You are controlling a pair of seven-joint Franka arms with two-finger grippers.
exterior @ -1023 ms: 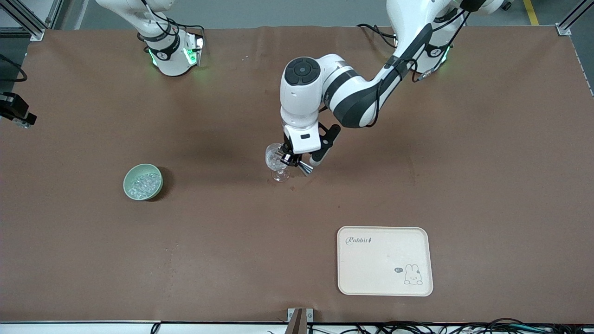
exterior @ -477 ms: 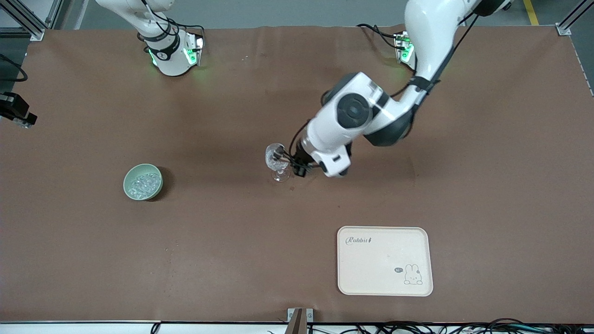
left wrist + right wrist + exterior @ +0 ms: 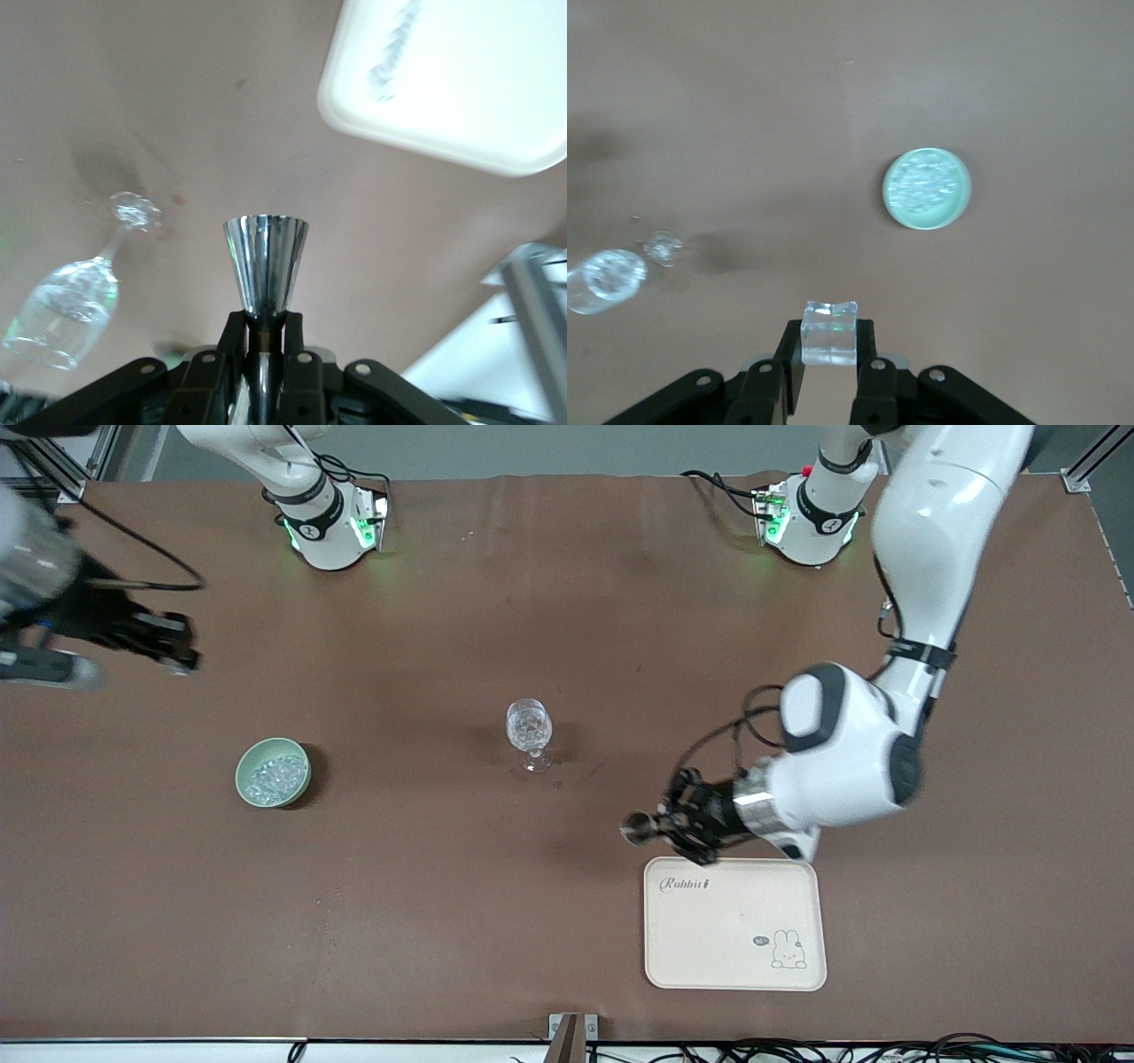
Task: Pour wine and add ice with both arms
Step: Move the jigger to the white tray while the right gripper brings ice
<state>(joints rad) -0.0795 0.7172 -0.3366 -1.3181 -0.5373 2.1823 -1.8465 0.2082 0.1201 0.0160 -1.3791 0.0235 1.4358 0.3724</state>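
The robot's left gripper needs to set the shiny metal jigger down on the cream tray (image 3: 775,911) near the rabbit print. The jigger is over the table by the tray's edge.
A pale green bowl (image 3: 273,772) holds a pile of ice (image 3: 275,776); it also shows in the right wrist view (image 3: 927,188). A clear wine glass (image 3: 529,731) stands upright at the table's middle, and shows in both wrist views (image 3: 71,297) (image 3: 607,279). My left gripper (image 3: 687,824) (image 3: 264,320) is shut on a shiny metal jigger (image 3: 636,828) (image 3: 265,266), over the table by the tray's edge. My right gripper (image 3: 173,646) (image 3: 829,341) is shut on a clear ice cube (image 3: 829,332), over bare table toward the right arm's end.
A cream tray (image 3: 735,957) with a rabbit print lies near the front edge toward the left arm's end; it also shows in the left wrist view (image 3: 478,97). The brown table mat (image 3: 425,886) covers the whole table.
My left arm swung away from the wine glass to the tray's edge, carrying the jigger. My right arm moved in from the table's end, blurred by motion.
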